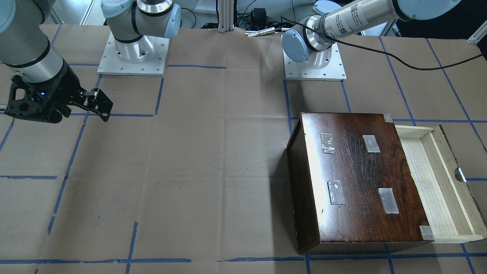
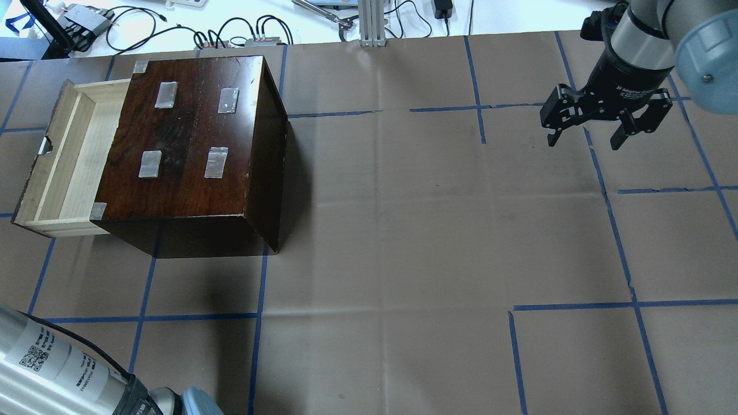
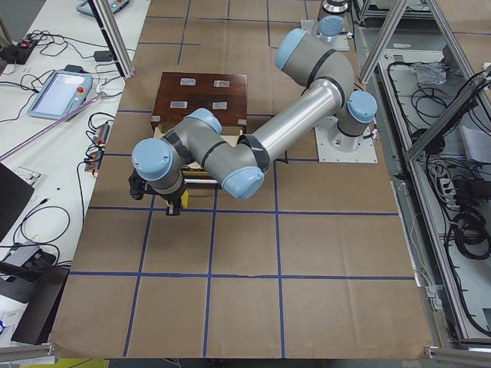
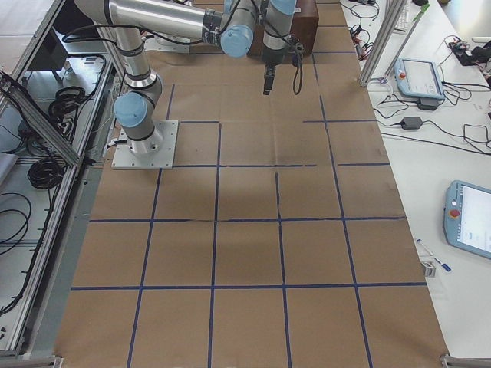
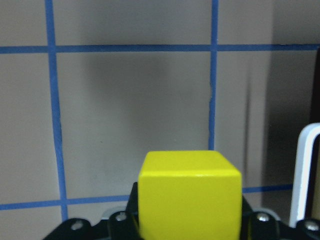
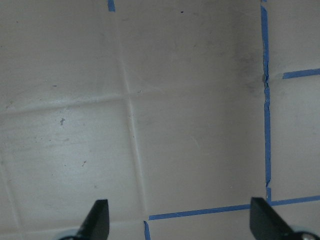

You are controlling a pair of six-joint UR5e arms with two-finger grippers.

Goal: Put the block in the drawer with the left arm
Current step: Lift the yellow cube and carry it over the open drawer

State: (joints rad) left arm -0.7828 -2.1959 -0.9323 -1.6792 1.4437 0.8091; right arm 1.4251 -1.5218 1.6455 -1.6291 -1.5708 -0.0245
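Observation:
My left gripper will release the yellow block on the drawer's pale bottom, level with the notch (image 1: 421,174) in its front. The block now hangs just off the drawer's outer end.
The yellow block (image 5: 189,195) sits clamped in my left gripper (image 5: 190,226), filling the bottom of the left wrist view above the brown paper. In the exterior left view this gripper (image 3: 170,201) hangs over the table just off the drawer's outer end, with the block (image 3: 174,205) at its tips. The drawer (image 2: 63,155) stands pulled open from the dark-brown box (image 2: 184,132), and its pale tray shows empty (image 1: 433,182). My right gripper (image 2: 584,141) is open and empty, far from the box, above the paper (image 6: 180,220).
Brown paper with blue tape lines covers the table (image 2: 403,230). Both arm bases (image 1: 314,61) stand at the robot's edge. Cables and a tablet lie on the white bench (image 3: 57,92) beyond the table. A white curved edge (image 5: 305,170) shows at the right of the left wrist view.

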